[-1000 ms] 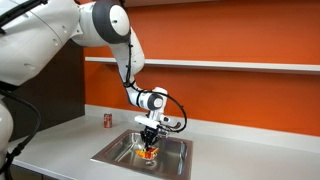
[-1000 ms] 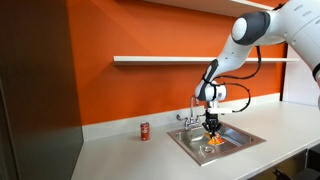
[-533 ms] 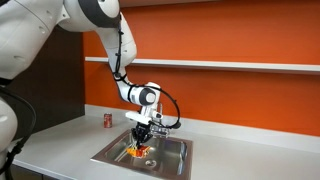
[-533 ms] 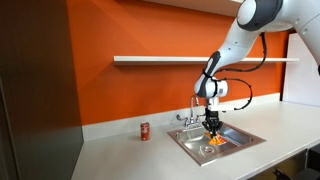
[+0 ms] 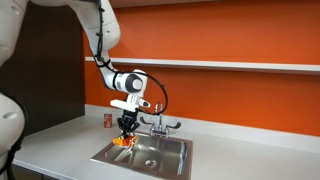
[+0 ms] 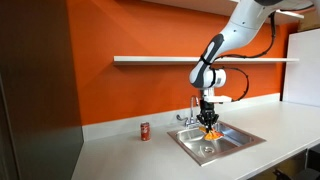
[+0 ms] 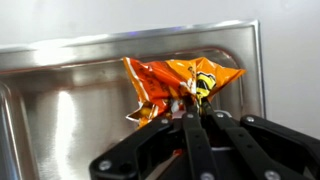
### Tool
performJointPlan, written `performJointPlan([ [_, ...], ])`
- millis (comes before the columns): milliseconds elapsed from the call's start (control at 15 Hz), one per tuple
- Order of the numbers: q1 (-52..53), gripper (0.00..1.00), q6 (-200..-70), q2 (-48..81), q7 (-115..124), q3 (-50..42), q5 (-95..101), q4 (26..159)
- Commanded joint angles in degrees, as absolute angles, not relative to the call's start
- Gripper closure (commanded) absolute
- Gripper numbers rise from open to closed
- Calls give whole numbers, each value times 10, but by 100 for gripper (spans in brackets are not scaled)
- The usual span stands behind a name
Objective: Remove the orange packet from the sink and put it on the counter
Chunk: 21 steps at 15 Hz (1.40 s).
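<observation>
Next, my gripper opens and releases the orange packet on the counter (image 5: 82,143), in the spot that lies between the sink and the dark wall panel.
My gripper (image 5: 124,131) is shut on the orange packet (image 5: 122,141), a crinkly orange packet with yellow and red markings. It hangs from the fingertips above the edge of the sink (image 5: 160,157). In an exterior view the gripper (image 6: 208,118) holds the packet (image 6: 210,128) above the steel basin (image 6: 228,143). In the wrist view the packet (image 7: 170,84) is pinched at the fingertips (image 7: 192,108), with the sink (image 7: 70,110) below and the light-grey counter (image 7: 295,80) beside its rim. The counter (image 5: 260,155) runs along the orange wall.
A small red can (image 5: 108,120) stands on the counter beside the sink, also seen in an exterior view (image 6: 144,131). The chrome two-handled faucet (image 5: 160,126) rises behind the basin. A shelf (image 5: 240,66) runs along the wall above.
My gripper has lifted the orange packet out of the basin and carried it sideways toward the sink's edge nearest the red can. The arm has swung with it.
</observation>
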<state>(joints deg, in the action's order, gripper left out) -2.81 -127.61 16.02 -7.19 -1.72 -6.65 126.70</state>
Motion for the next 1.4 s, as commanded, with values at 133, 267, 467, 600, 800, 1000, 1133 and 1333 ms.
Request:
performJointPlan([
  [133,3,98,-1215,83,-58,10,-58,1295],
  [267,16,98,-1202,81,-60,21,-59,1290],
  [467,36,98,-1192,88,-63,40,-62,1281],
  [600,49,98,-1188,97,-66,52,-65,1273],
  [800,68,98,-1190,116,-69,71,-66,1261],
  [1000,85,98,-1192,142,-70,88,-66,1241],
  [1133,94,98,-1193,164,-72,97,-65,1225],
  [1333,103,98,-1194,199,-74,105,-64,1198],
])
